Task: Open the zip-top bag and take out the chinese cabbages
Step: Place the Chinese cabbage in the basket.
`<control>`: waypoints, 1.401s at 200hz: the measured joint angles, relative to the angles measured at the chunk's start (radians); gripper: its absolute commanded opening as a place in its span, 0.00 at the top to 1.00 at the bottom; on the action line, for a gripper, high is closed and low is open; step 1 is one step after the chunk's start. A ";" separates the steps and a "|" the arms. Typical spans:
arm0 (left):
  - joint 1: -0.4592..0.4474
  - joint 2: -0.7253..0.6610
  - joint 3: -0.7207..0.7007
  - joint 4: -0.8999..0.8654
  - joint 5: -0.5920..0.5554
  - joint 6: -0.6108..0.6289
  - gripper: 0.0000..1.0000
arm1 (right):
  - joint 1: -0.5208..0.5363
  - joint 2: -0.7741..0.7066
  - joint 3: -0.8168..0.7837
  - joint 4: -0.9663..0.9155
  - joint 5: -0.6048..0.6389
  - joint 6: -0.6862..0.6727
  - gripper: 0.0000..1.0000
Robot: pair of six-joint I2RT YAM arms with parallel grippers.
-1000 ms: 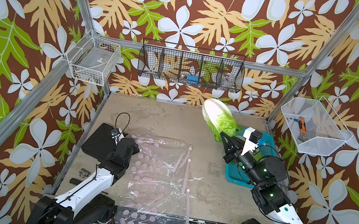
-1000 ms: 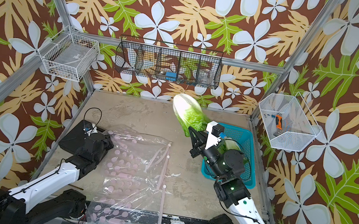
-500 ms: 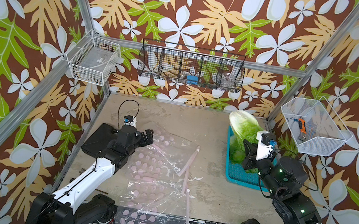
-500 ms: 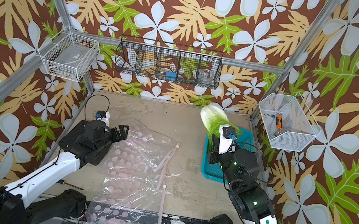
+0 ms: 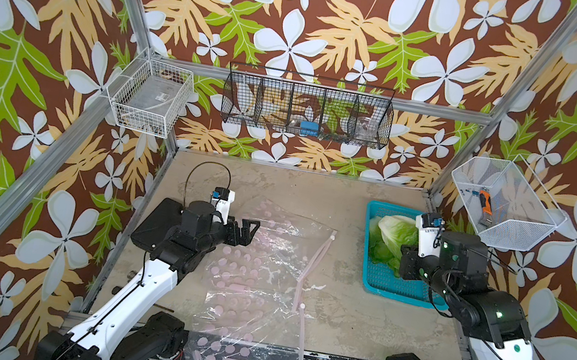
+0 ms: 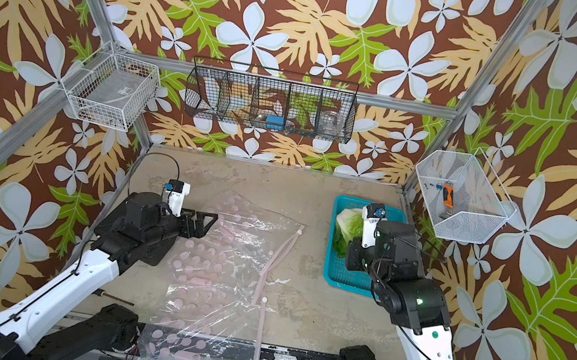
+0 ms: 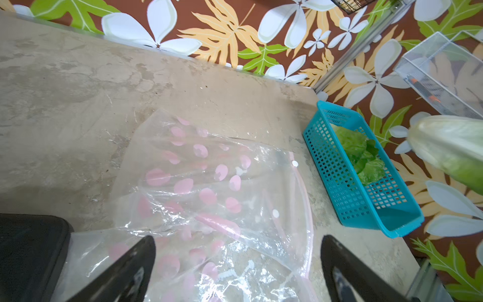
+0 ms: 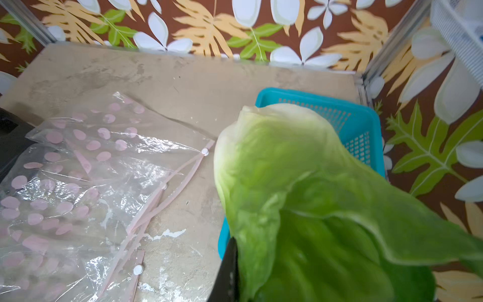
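Note:
I am going to use my right gripper to set the chinese cabbage down in the front half of the teal basket (image 5: 397, 277).
The clear zip-top bag (image 5: 265, 264) with pink dots lies flat and empty on the table, its pink zip strip (image 5: 313, 260) parted. My left gripper (image 5: 249, 229) hovers open over the bag's left part; in the left wrist view the fingers (image 7: 136, 261) stand wide apart over the plastic (image 7: 209, 183). My right gripper (image 5: 406, 262) is shut on a chinese cabbage (image 5: 395, 230), holding it by its green leaf end over the teal basket (image 5: 373, 207). One black finger (image 8: 230, 269) presses the cabbage (image 8: 300, 183). More green cabbage leaves (image 7: 366, 162) lie in the basket.
A white wire basket (image 5: 149, 102) hangs on the left wall. A black wire rack (image 5: 306, 112) is on the back wall. A white mesh basket (image 5: 504, 205) with an orange tool hangs on the right. A thin dark rod (image 6: 112, 296) lies at the front left.
My right arm carried the cabbage from above the table's middle to over the teal basket and lowered it. My left gripper opened, let go of the bag and rose.

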 measured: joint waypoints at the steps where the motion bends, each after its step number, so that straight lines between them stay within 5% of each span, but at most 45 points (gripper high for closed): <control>1: 0.000 0.000 -0.001 0.000 0.002 0.000 0.00 | -0.006 0.004 -0.003 -0.003 -0.005 0.000 1.00; 63: -0.037 -0.037 -0.028 0.030 0.131 -0.008 0.00 | -0.151 0.038 -0.114 -0.099 -0.208 0.008 1.00; 143: -0.039 -0.054 -0.053 0.051 0.143 -0.031 0.00 | -0.286 0.108 -0.303 0.040 -0.352 0.041 1.00; 158: -0.039 -0.055 -0.053 0.057 0.143 -0.031 0.00 | -0.295 0.139 -0.312 0.084 -0.367 0.024 0.79; 171: -0.039 -0.054 -0.054 0.066 0.143 -0.034 0.00 | -0.328 0.169 -0.319 0.129 -0.383 0.021 0.43; 209: -0.039 -0.045 -0.056 0.079 0.143 -0.034 0.00 | -0.426 0.232 -0.311 0.222 -0.350 0.020 0.19; 244: -0.039 -0.029 -0.058 0.080 0.143 -0.034 0.00 | -0.432 0.187 -0.196 0.226 -0.200 0.003 0.25; 269: -0.039 -0.012 -0.058 0.080 0.143 -0.034 0.00 | -0.430 0.114 -0.184 0.252 -0.174 0.006 0.67; 280: -0.039 -0.005 -0.058 0.080 0.142 -0.034 0.00 | -0.430 0.080 -0.215 0.280 -0.192 0.022 0.79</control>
